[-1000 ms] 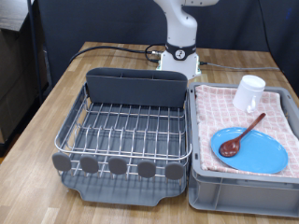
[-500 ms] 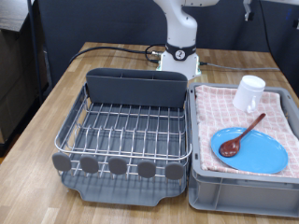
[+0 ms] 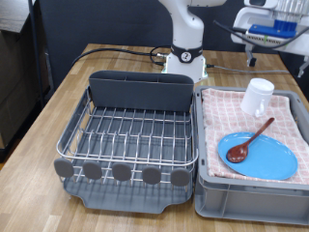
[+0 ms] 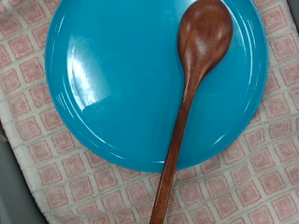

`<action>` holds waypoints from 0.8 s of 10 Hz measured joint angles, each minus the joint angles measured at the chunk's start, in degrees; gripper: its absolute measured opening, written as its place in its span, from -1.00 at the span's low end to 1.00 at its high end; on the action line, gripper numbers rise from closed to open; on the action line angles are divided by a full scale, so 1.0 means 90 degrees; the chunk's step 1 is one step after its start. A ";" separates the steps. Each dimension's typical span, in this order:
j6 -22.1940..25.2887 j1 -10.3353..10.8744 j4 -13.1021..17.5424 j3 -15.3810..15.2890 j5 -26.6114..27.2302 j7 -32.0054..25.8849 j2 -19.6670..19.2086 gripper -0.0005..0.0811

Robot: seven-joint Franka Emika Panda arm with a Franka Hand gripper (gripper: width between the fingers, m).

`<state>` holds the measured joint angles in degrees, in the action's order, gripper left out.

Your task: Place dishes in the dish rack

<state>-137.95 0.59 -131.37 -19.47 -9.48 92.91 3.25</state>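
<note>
My gripper is to go next to the dark wooden spoon's handle (image 3: 262, 130) (image 4: 165, 181) and close there, near the bright-blue plate's rim on the white mug's side.
The bright-blue plate (image 3: 261, 154) lies on the pink checkered cloth inside the grey bin. The dark wooden spoon (image 3: 253, 138) rests on it, bowl on the plate and handle pointing to the white mug (image 3: 257, 97), which stands at the back of the bin. The wrist view looks straight down on the plate (image 4: 112, 84) and the spoon (image 4: 192, 84); no fingers show there. My gripper (image 3: 275, 34) hangs high above the bin at the exterior view's top right, touching nothing. The dish rack (image 3: 130, 135) stands to the exterior view's left and holds nothing.
The grey bin (image 3: 253, 198) with the pink cloth (image 3: 222, 111) sits right beside the rack on a wooden table (image 3: 58, 106). The robot base (image 3: 185, 60) and a black cable are behind the rack.
The hand has swung into the exterior view at the top right, above the bin. The dishes and the rack have not moved.
</note>
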 joint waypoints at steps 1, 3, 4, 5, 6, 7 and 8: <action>0.0060 0.0003 0.0017 0.0000 0.0001 0.0000 0.0004 0.98; -0.0248 0.0002 -0.0074 0.0000 -0.0156 0.0159 -0.0022 0.98; -0.0573 0.0000 -0.0211 0.0002 -0.0376 0.0384 -0.0068 0.98; -0.0800 -0.0001 -0.0330 0.0004 -0.0591 0.0653 -0.0138 0.98; -0.0955 -0.0001 -0.0414 0.0006 -0.0787 0.0912 -0.0226 0.98; -0.1042 0.0000 -0.0470 0.0006 -0.0970 0.1132 -0.0317 0.98; -0.1053 0.0003 -0.0480 0.0006 -0.1115 0.1304 -0.0426 0.98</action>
<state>-147.43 0.62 -135.69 -19.42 -19.52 104.65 -0.58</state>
